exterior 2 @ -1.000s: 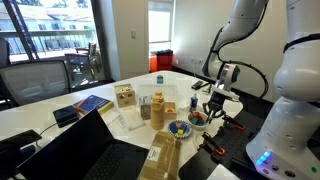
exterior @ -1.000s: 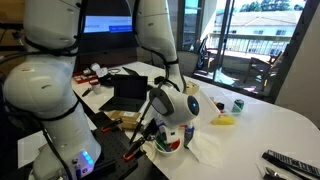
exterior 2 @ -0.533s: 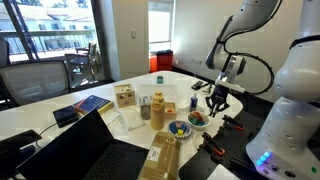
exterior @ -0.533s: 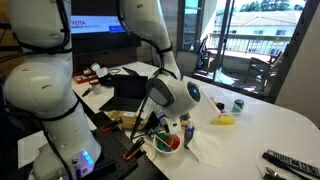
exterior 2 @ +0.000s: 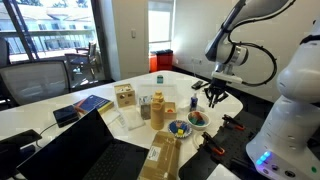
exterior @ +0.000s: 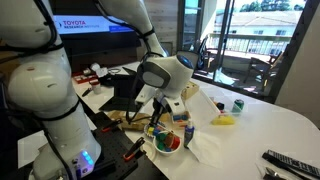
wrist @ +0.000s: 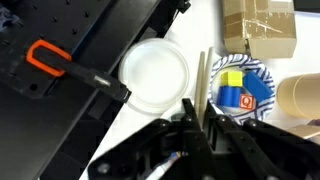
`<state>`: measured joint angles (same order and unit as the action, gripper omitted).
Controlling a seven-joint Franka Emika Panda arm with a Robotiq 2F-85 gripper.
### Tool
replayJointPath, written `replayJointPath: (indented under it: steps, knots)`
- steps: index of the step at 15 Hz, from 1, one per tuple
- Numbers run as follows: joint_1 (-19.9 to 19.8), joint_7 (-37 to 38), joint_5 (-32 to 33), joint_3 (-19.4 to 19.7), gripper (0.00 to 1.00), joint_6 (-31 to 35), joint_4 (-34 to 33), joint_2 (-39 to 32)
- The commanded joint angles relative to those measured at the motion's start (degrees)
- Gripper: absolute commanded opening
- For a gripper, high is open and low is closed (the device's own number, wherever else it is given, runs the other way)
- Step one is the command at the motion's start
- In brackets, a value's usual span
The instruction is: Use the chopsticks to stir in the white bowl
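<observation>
The robot's gripper needs to release the chopsticks on the bare white table [exterior: 186,171] just in front of the white bowl.
My gripper [exterior: 157,108] hangs above the white bowl [exterior: 166,144], which holds red and green pieces. Its jaws are shut on the chopsticks [exterior: 152,124], which point down towards the bowl's near rim. In an exterior view the gripper [exterior 2: 215,99] is a little above the white bowl [exterior 2: 198,118]. In the wrist view the gripper [wrist: 199,112] pinches a pale stick of the chopsticks [wrist: 201,75], which runs out between a plain white lid or plate and the darker-rimmed bowl [wrist: 240,85].
The darker-rimmed bowl [exterior 2: 180,128] with blue and yellow pieces sits beside the white bowl. An orange-handled tool [wrist: 45,57] lies on a black mat. A cardboard box [wrist: 262,25], a laptop [exterior 2: 100,150], a green can [exterior: 237,104] and a white napkin [exterior: 205,147] are nearby.
The gripper has risen up from the white bowl with the chopsticks still in it, and the arm has swung upward.
</observation>
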<state>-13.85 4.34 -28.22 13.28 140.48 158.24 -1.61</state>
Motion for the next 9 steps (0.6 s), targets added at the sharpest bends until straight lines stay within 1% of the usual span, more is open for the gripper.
replayJointPath:
  steps: [1, 2, 5, 7, 9]
  knots:
    - [0.1, -0.2, 1.1, 0.0, 0.03, 4.3, -1.5, -5.2]
    - [-0.1, -0.7, 1.0, 0.0, 0.03, 5.0, -1.9, -6.6]
    - [-0.1, 0.4, 3.1, 0.1, 0.03, 10.5, -2.1, -9.9]
    - [-0.7, -0.6, 4.1, 0.0, 0.03, 12.8, -3.5, -13.1]
    - [-1.8, -2.2, 3.7, -0.8, 0.03, 13.3, -5.9, -16.6]
